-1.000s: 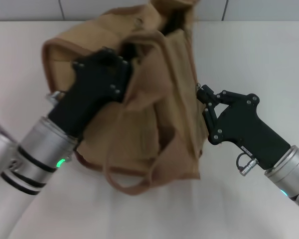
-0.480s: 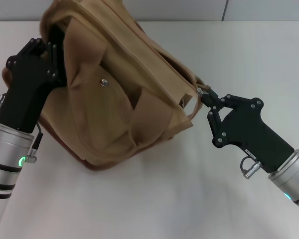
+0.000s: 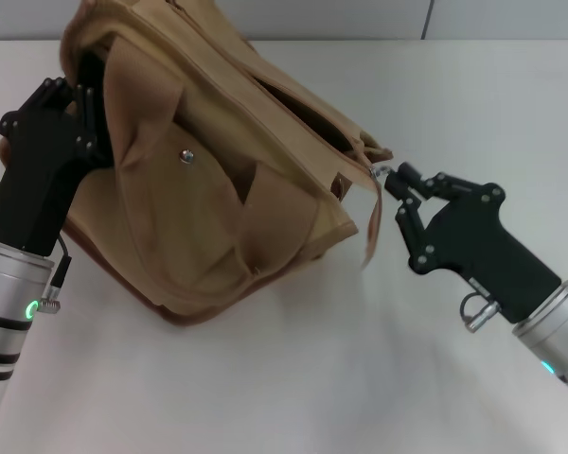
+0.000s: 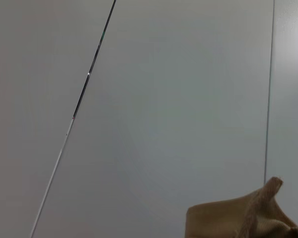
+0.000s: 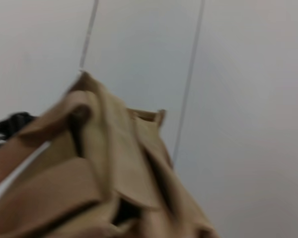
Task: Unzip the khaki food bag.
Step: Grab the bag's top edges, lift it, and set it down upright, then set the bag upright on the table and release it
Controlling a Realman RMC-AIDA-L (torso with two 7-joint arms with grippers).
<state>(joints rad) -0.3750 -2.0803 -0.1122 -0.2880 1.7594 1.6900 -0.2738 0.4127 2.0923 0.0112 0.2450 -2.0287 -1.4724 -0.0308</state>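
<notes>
With the zipper pull at the bag's corner and the bag crooked, my right gripper next releases the zipper pull, grips the bag's corner cloth (image 3: 371,150) and swings the bag straight.
The khaki food bag (image 3: 218,218) is held tilted above the table, its silver snap button (image 3: 186,156) facing me. Its top zipper gapes as a dark slit (image 3: 298,99) running towards its right end. My left gripper (image 3: 76,109) is shut on the bag's upper left end and holds it up. My right gripper (image 3: 394,177) is shut on the metal zipper pull (image 3: 382,171) at the bag's right corner. The zipper's loose end (image 3: 370,232) hangs below that corner. The bag's tan cloth fills the lower left of the right wrist view (image 5: 89,168), and a corner of the bag shows in the left wrist view (image 4: 238,218).
The white table (image 3: 360,359) stretches in front of and to the right of the bag. A grey tiled wall (image 3: 360,17) stands close behind the bag. Both forearms reach in from the lower corners.
My left gripper has swung the bag's end far to the left and turned the bag. My right gripper has moved slightly right with the pull, and the zipper gap is longer.
</notes>
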